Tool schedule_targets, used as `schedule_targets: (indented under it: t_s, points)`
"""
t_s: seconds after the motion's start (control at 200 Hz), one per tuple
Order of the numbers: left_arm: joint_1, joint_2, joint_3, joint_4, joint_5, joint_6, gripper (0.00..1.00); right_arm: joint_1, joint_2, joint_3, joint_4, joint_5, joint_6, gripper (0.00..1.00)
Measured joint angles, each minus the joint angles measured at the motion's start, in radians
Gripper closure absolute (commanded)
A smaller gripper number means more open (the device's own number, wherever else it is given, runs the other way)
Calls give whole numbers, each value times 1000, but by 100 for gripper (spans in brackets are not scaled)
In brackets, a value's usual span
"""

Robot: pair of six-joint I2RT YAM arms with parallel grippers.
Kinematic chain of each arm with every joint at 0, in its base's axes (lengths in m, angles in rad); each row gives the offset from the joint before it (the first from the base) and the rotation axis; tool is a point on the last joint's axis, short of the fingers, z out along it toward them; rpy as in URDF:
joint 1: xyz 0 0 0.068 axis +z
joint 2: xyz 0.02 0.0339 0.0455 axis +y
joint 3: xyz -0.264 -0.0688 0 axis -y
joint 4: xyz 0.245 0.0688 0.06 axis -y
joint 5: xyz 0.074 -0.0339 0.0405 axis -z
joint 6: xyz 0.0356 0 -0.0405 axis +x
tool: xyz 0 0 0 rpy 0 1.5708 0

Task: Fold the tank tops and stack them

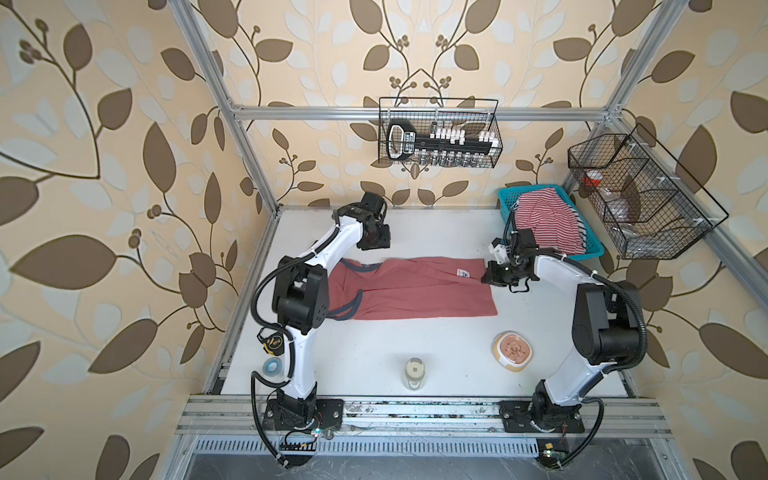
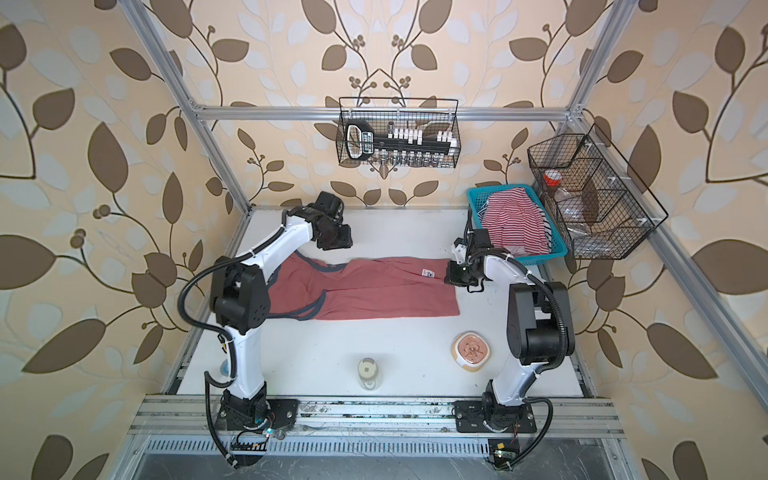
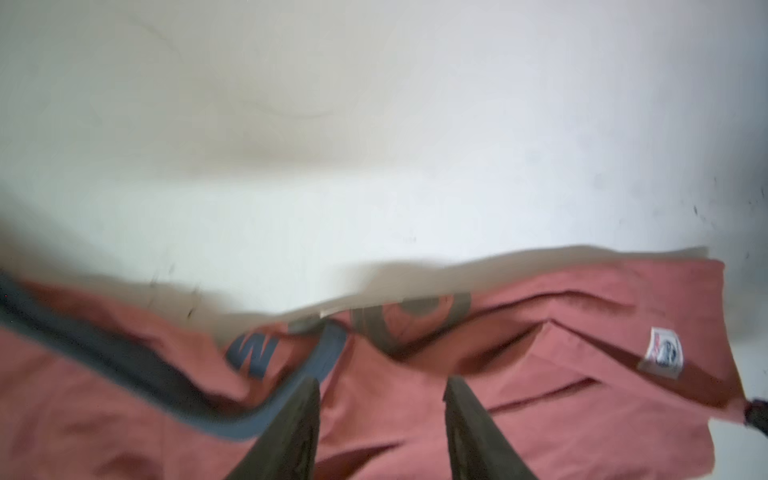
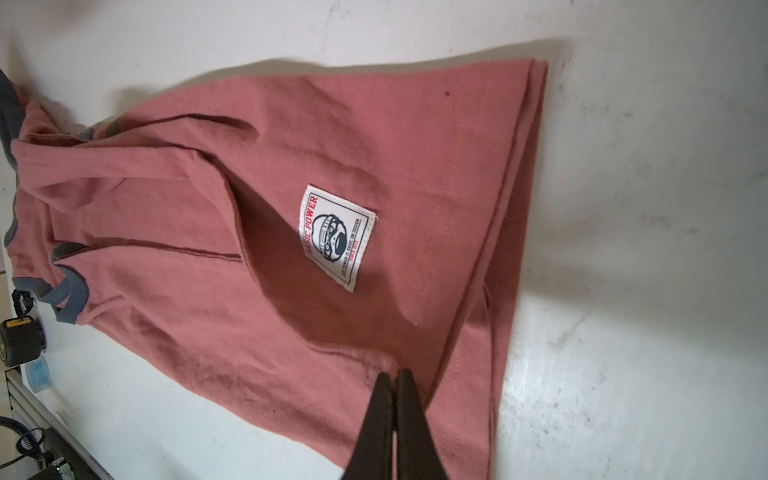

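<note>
The top layer of the tank top lies rumpled beyond my right gripper, so my left gripper should pinch its edge (image 3: 392, 364) by the dark trim and pull it tight.
The brick-red tank top (image 1: 415, 291) (image 2: 374, 291) lies folded lengthwise on the white table, dark-trimmed straps to the left and hem to the right. My left gripper (image 3: 382, 384) hovers open over its far edge near the neckline (image 1: 374, 241), with nothing between the jaws. Blurred navy print shows on the cloth (image 3: 540, 395) there. My right gripper (image 4: 395, 374) is shut, pinching a pucker of the red cloth (image 4: 332, 145) near the hem's far corner (image 1: 487, 276). The red-and-white striped tank top (image 1: 548, 224) (image 2: 515, 224) is bunched in a blue basket (image 1: 590, 253) at the back right.
A glass jar (image 1: 415, 372) and a small bowl (image 1: 513, 348) stand near the front of the table. A tape measure (image 1: 272, 341) and a tape roll (image 1: 270, 366) lie by the left arm's base. Wire baskets (image 1: 438, 133) (image 1: 640, 195) hang on the frame.
</note>
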Motion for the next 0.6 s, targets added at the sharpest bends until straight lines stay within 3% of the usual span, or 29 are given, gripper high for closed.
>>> schedule_targets:
  t_s: [0.225, 0.6]
  points:
    - [0, 293, 259, -183, 34, 30, 46, 0, 0, 0, -2, 0, 0, 100]
    - [0, 301, 243, -288, 39, 77, 63, -2, 0, 0, -4, 0, 0, 100]
